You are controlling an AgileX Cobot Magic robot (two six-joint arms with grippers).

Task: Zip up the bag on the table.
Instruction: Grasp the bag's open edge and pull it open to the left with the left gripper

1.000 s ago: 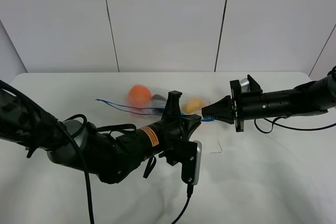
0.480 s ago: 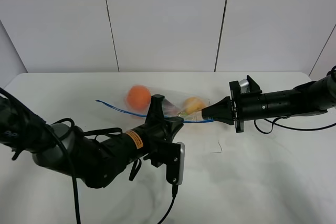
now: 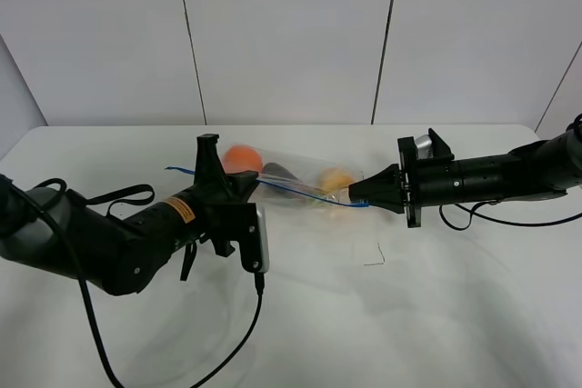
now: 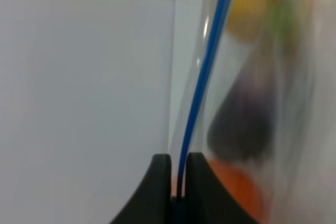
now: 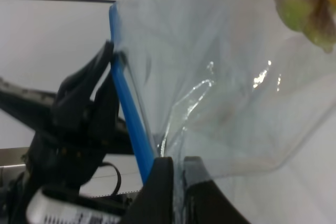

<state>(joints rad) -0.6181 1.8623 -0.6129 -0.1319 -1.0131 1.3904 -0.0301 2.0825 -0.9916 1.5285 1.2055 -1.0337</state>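
Observation:
Next, I let go of the blue zipper strip with my left gripper at its loose end on the white table (image 3: 173, 174), past the orange fruit.
The clear bag (image 3: 300, 184) lies on the white table (image 3: 455, 297) between my grippers, with an orange fruit (image 3: 241, 158), a dark fruit (image 3: 277, 173) and a yellow fruit (image 3: 336, 179) inside. Its blue zipper strip (image 3: 300, 194) runs along the near edge. My left gripper (image 3: 227, 176) is shut on the strip near the bag's left end; the left wrist view shows the strip (image 4: 207, 66) pinched in the gripper (image 4: 177, 174). My right gripper (image 3: 356, 195) is shut on the bag's right end; the right wrist view shows the gripper (image 5: 177, 169) clamped on the clear plastic beside the strip (image 5: 128, 108).
The left arm's black cable (image 3: 241, 338) trails over the table toward the front edge. A small dark mark (image 3: 375, 256) is on the table below the right gripper. White wall panels (image 3: 291, 34) stand behind the table's far edge.
My left gripper has slid left along the blue zipper strip, from close to the right gripper to near the bag's left end. The right gripper has stayed in place.

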